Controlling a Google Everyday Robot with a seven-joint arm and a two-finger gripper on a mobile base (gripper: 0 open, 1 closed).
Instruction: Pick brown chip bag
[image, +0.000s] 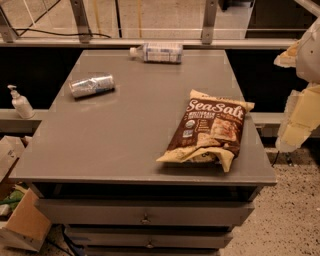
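The brown chip bag's dark middle (211, 125), between its cream-yellow ends, will be gripped by my gripper.
The brown chip bag (208, 131) lies flat on the right side of the grey cabinet top (125, 135), near its front right corner. It is crinkled dark brown with cream-yellow ends and white "Sea Salt" lettering. My gripper (296, 92) hangs at the right edge of the view, above the floor and to the right of the bag, clear of the cabinet. Its cream-yellow fingers (301, 120) stand apart and hold nothing.
A silver can (91, 85) lies at the left of the top. A clear plastic bottle (156, 52) lies at the back edge. A pump bottle (20, 103) stands on a ledge at the left. Cardboard boxes (22, 225) sit on the floor at lower left.
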